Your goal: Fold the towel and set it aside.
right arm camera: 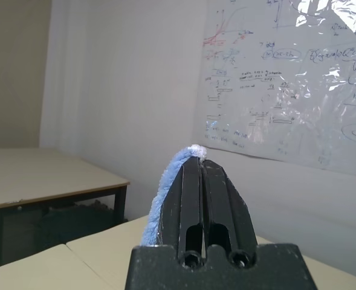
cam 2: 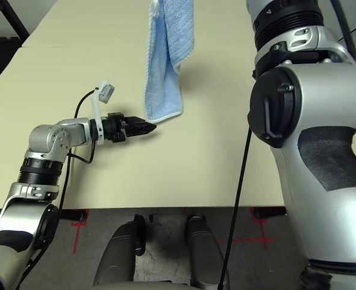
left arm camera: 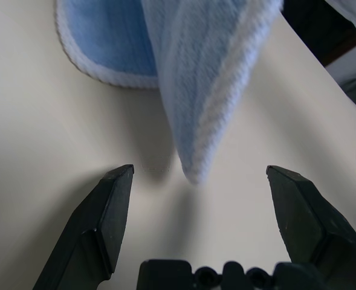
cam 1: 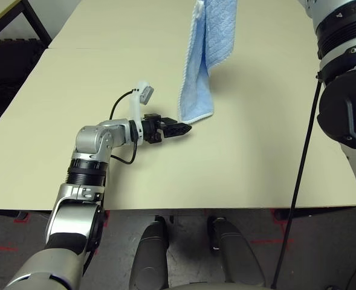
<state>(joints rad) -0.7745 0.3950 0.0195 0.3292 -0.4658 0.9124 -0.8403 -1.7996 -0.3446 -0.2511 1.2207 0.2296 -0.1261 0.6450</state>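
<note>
The towel hangs in a narrow drape from the robot's right gripper alone, so its left gripper should pinch the towel's dangling lower corner (left arm camera: 194, 171) and stretch the towel's edge before folding.
The light blue towel (cam 1: 205, 66) hangs lengthwise above the beige table (cam 1: 75, 121), and its lower white-edged end hangs just clear of the tabletop. In the right wrist view my right gripper (right arm camera: 199, 158) is shut on the towel (right arm camera: 162, 202), whose top edge is pinched between the black fingers. Low over the table, my left gripper (cam 1: 181, 128) is open just short of the towel's lower corner. In the left wrist view that towel corner (left arm camera: 196, 78) dangles between the spread fingers (left arm camera: 108, 211) without touching them.
My raised right arm (cam 2: 310, 121) fills the right side, and a black cable (cam 1: 304, 163) hangs from it past the table's front edge. A dark table frame (cam 1: 8, 36) stands at the far left. A seam crosses the tabletop (cam 1: 105, 48) behind the towel.
</note>
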